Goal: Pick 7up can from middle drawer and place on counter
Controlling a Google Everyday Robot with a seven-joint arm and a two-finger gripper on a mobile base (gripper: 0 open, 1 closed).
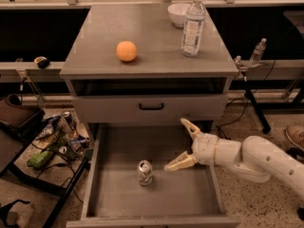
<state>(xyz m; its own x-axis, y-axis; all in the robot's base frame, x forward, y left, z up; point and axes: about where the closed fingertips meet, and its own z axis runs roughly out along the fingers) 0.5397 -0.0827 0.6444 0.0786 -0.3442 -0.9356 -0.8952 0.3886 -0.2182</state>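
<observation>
Next, I close on the 7up can in the open drawer around the can's middle (144, 173), between top and bottom.
The 7up can (145, 172) stands upright on the floor of the pulled-out middle drawer (114, 194), a little left of its middle. My gripper (179, 144) is open over the drawer's right half, to the right of the can and apart from it. Its fingers (179, 162) spread wide and point left toward the can. It holds nothing. The grey counter (152, 42) is the top of the cabinet, above and behind the drawer.
On the counter stand an orange (127, 51), a clear plastic bottle (193, 25) and a white bowl (179, 13). A shut drawer front with a black handle (151, 107) is above the open drawer. Clutter (57, 137) lies on the floor at left.
</observation>
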